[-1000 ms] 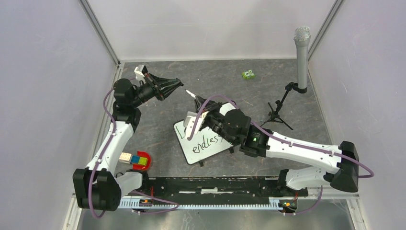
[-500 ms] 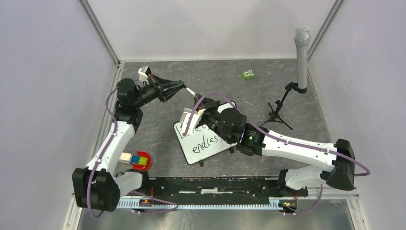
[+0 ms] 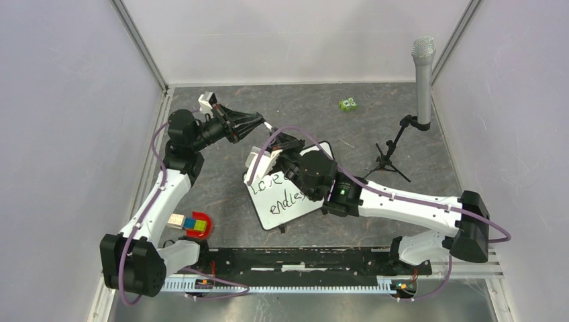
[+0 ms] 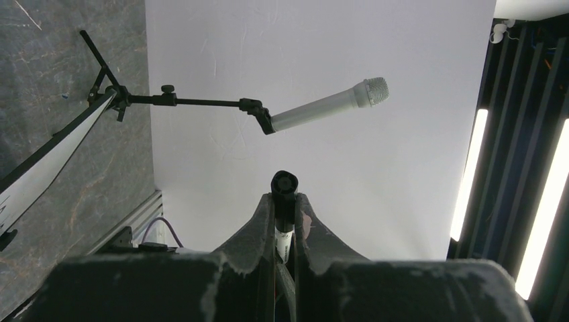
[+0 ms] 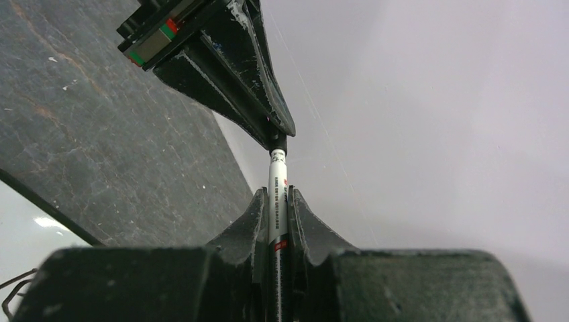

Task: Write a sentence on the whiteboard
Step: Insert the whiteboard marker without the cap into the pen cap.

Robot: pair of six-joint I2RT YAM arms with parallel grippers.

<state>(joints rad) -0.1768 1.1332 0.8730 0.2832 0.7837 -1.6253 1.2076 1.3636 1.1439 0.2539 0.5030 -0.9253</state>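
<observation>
Next, I let go of the white marker with my left gripper on the dark table (image 3: 224, 184) next to the whiteboard, behind the red dish.
The whiteboard (image 3: 287, 216) lies on the dark table with black handwritten words (image 3: 280, 192) reading "Love" and "endles"; my right arm covers the rest of the sentence. My right gripper (image 3: 276, 139) is shut on a white marker (image 5: 277, 176) and holds it above the board's far edge. My left gripper (image 3: 259, 121) is shut on the marker's black cap (image 4: 284, 182). The marker's tip end (image 3: 268, 128) meets the cap between the left fingers (image 5: 231, 74). The board's edge shows in the left wrist view (image 4: 40, 168) and the right wrist view (image 5: 20, 235).
A grey microphone (image 3: 423, 67) on a small black tripod stands at the back right. A small green object (image 3: 347, 104) lies at the back. A red dish with coloured blocks (image 3: 196, 225) sits at the front left. A black rail (image 3: 302, 258) runs along the near edge.
My right gripper has moved left and back with the marker. My left gripper has moved right, and the marker's tip now meets the cap it holds.
</observation>
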